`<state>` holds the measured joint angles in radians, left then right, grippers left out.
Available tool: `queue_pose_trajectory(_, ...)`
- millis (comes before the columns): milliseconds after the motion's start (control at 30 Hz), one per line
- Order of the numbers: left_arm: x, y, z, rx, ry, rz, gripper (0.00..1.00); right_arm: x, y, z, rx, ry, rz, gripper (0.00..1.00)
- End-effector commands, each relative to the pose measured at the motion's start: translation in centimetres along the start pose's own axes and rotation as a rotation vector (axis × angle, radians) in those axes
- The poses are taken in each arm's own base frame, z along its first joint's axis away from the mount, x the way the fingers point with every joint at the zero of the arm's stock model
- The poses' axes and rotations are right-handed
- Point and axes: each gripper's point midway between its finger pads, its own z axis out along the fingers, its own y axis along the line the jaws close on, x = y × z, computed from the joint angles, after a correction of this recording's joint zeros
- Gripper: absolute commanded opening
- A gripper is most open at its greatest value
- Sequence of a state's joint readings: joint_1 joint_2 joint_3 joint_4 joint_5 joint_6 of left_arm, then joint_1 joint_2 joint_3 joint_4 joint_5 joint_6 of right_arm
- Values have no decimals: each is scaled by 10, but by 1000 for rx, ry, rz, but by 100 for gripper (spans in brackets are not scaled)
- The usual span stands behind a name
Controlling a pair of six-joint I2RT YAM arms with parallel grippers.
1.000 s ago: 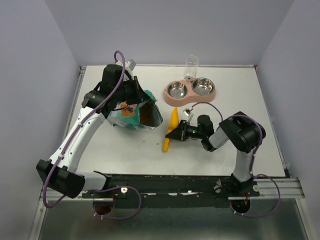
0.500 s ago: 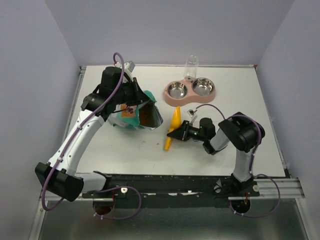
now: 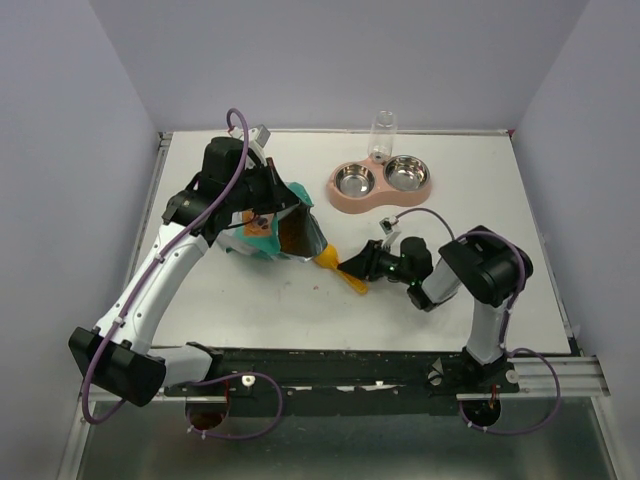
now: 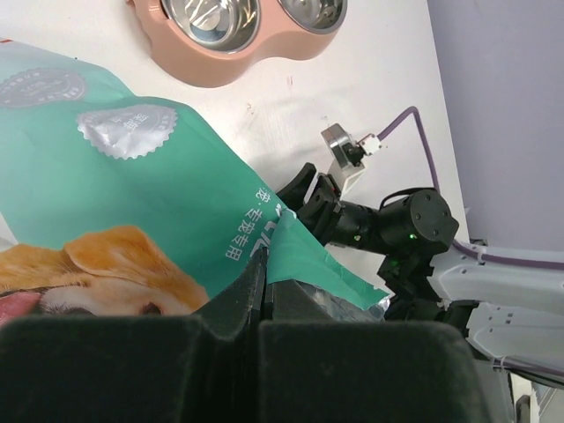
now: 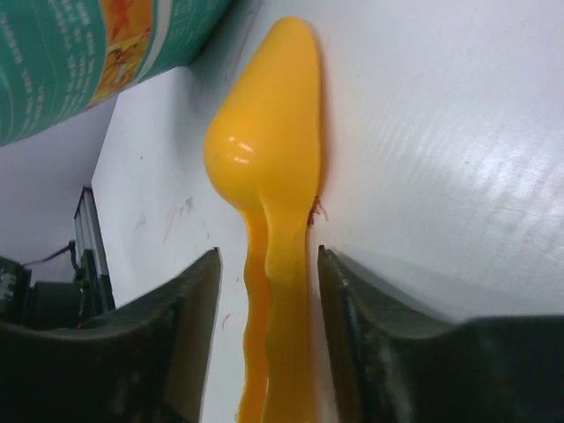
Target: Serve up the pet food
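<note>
My right gripper is close to the orange scoop's head. Before scooping pet food, it should back off and take the scoop's handle nearer its end (image 3: 357, 285).
The teal bag (image 3: 258, 243) with a dog picture lies tilted at the table's left, its open mouth (image 3: 300, 232) facing right and dark brown inside; I cannot make out separate kibble pellets. My left gripper (image 3: 268, 190) is shut on the bag's upper edge, which shows pinched between the jaws in the left wrist view (image 4: 263, 275). The orange scoop (image 3: 335, 264) lies flat on the table, its head close to the bag mouth. My right gripper (image 3: 354, 268) is open and straddles the scoop's handle (image 5: 282, 335), with a gap on each side.
A pink double bowl (image 3: 380, 200) with two empty steel cups stands at the back centre, a clear water bottle (image 3: 382, 133) behind it. It also shows in the left wrist view (image 4: 189, 70). The table's white walls run along the left and back edges.
The scoop has swung from pointing toward the bowls to lying diagonally, head toward the bag mouth. My right gripper has moved along with it, low on the table. The left arm holds still.
</note>
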<state>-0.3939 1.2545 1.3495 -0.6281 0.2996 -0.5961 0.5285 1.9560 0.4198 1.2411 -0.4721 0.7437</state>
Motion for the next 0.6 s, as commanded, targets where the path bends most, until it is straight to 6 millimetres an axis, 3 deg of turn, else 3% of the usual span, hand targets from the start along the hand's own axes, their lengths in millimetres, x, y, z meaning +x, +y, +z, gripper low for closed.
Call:
queue_pose_trajectory(0, -3, 14, -3, -68, -25, 0, 0, 50, -67, -27, 339, 192, 57, 65)
queue_pose_trajectory(167, -6, 10, -5, -56, -30, 1, 0, 34, -77, -38, 509, 301, -26, 67)
queue_pose_trajectory(233, -7, 9, -5, -57, -32, 0, 0, 25, -71, -41, 521, 289, -36, 69)
queue_pose_trajectory(300, -8, 10, -5, -57, -34, -2, 0, 23, -70, -43, 585, 317, -33, 100)
queue_pose_trajectory(367, -7, 10, -6, -58, -35, 1, 0, 12, -62, -41, 651, 330, -41, 100)
queue_pose_trajectory(400, -7, 10, -6, -61, -34, 0, 0, 5, -49, -37, 639, 316, -87, 100)
queue_pose_trajectory(467, -7, 8, -9, -54, -39, -1, 0, -1, -35, -44, 705, 331, -174, 100)
queue_pose_trajectory(567, -8, 7, -12, -53, -41, 5, 0, -5, -38, -64, 843, 438, -239, 97)
